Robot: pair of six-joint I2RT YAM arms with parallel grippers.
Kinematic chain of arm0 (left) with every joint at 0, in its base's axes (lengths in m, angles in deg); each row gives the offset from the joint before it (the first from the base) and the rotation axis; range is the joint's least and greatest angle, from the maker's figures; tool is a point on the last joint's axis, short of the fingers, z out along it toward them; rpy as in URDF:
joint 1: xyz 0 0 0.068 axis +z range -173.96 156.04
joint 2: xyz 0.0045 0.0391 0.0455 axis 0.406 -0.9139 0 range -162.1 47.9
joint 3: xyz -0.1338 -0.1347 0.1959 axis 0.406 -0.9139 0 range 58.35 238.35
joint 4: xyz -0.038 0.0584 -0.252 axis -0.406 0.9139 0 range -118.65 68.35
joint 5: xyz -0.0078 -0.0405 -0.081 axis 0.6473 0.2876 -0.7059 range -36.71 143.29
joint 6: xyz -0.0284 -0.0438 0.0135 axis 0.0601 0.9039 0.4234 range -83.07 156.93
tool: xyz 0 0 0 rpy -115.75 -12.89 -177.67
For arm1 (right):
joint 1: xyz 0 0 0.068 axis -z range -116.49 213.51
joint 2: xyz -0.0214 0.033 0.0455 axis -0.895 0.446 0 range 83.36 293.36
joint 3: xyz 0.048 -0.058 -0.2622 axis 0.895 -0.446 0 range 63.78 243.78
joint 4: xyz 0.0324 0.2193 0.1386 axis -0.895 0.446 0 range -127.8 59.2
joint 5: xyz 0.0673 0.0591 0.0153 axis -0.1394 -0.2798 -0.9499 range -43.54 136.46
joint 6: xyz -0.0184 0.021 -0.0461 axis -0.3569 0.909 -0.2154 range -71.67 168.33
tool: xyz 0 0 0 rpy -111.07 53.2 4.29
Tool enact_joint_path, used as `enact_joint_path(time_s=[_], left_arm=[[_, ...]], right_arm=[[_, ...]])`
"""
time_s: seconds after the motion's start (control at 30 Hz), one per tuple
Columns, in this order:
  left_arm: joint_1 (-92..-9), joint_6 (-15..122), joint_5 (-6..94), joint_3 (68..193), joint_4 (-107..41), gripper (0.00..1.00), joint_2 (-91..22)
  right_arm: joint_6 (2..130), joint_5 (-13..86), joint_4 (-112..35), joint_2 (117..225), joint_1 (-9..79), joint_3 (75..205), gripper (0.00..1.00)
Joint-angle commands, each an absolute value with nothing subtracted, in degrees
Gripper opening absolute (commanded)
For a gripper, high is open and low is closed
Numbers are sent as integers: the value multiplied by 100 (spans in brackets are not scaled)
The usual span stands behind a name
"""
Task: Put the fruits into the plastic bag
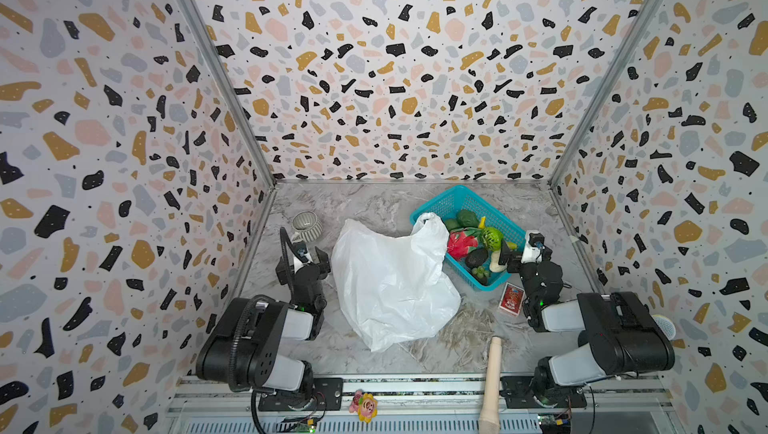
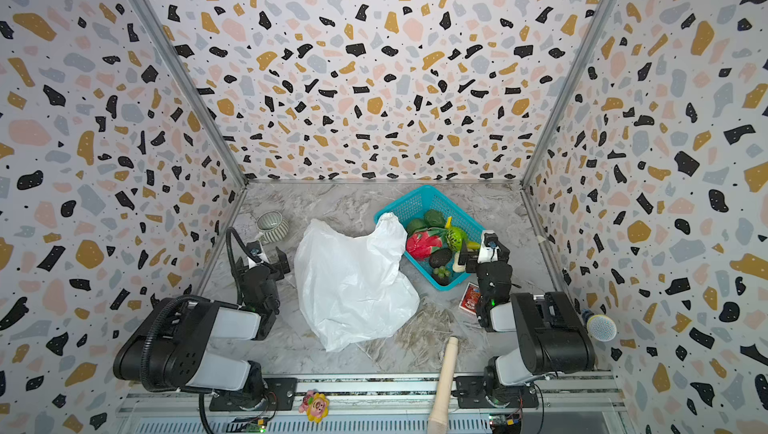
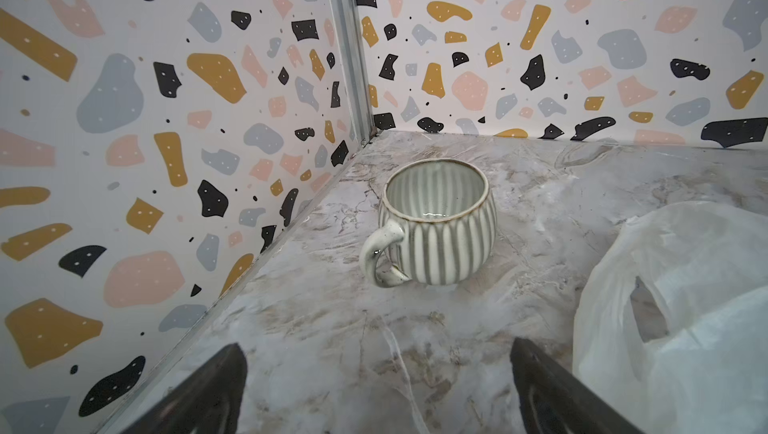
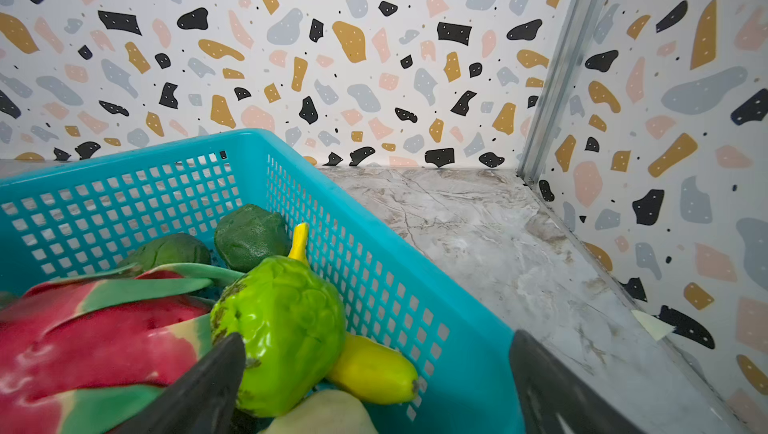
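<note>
The white plastic bag's handle (image 1: pixel 349 229) (image 3: pixel 652 229) nearest the striped mug is the next place for my left gripper to go and close.
The white crinkly plastic bag (image 1: pixel 390 282) (image 2: pixel 353 282) lies slack mid-table, and its edge shows in the left wrist view (image 3: pixel 685 307). The fruits sit in the teal basket (image 1: pixel 457 199) (image 4: pixel 457 369): dragon fruit (image 1: pixel 459 242) (image 4: pixel 83 340), lime-green bumpy ball (image 1: pixel 491 237) (image 4: pixel 286 328), avocado (image 1: pixel 476 258), dark green round ones (image 1: pixel 467 217) (image 4: pixel 249 236), grapes (image 1: pixel 482 274), cream piece (image 1: pixel 495 263) and a yellow banana (image 4: pixel 374 373). My right gripper (image 1: pixel 521 244) (image 4: pixel 376 336) is open, straddling the basket's right wall, holding nothing. My left gripper (image 1: pixel 305 244) (image 3: pixel 377 344) is open over bare table, left of the bag.
A striped ceramic mug (image 1: pixel 306 226) (image 3: pixel 436 224) stands in the back left corner. A red card packet (image 1: pixel 511 298) lies by the right arm. A wooden pin (image 1: pixel 492 378) and a flower toy (image 1: pixel 363 406) rest at the front rail. Patterned walls close three sides.
</note>
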State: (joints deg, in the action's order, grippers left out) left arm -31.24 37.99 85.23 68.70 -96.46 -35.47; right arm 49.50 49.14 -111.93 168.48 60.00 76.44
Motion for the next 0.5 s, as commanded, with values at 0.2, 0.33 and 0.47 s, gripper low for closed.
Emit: enact_joint_path(time_s=[0.2,0.33,0.47], left_arm=[[-3099,3799,8493,6854,-9993,100,-3477],[-3099,3799,8493,6854,-9993,100,-3480],[-3099,3801,8493,6854,-9993,99,-3475]], right_arm=[[4749,3999,-10815,16878,6213,7620,99],[4749,3993,-10814,16880,6221,7623,99],[4753,3990,-10819,16876,6226,7625,99]])
